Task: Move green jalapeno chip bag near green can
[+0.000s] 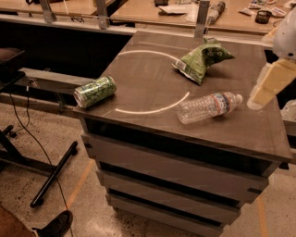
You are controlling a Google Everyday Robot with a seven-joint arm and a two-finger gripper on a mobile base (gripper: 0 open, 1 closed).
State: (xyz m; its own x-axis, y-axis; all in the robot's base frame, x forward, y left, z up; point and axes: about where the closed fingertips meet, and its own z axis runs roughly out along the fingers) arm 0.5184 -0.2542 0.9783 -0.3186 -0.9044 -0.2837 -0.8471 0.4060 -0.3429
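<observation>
I need to next move my gripper to the green jalapeno chip bag and close it on the bag's end [222, 53] that is farthest from the green can.
The green jalapeno chip bag [202, 59] lies crumpled at the back right of the dark table top [148, 74]. The green can [95, 91] lies on its side at the table's front left corner, far from the bag. My gripper [257, 99] hangs at the right edge of the view, above the table's right side. It is to the right of the bag and apart from it, and it holds nothing that I can see.
A clear plastic water bottle [208, 106] lies on its side near the front right, between the gripper and the can. A white arc [152, 110] is painted on the top. Workbenches [175, 11] stand behind. A chair base [51, 178] and a shoe [53, 227] are on the floor at left.
</observation>
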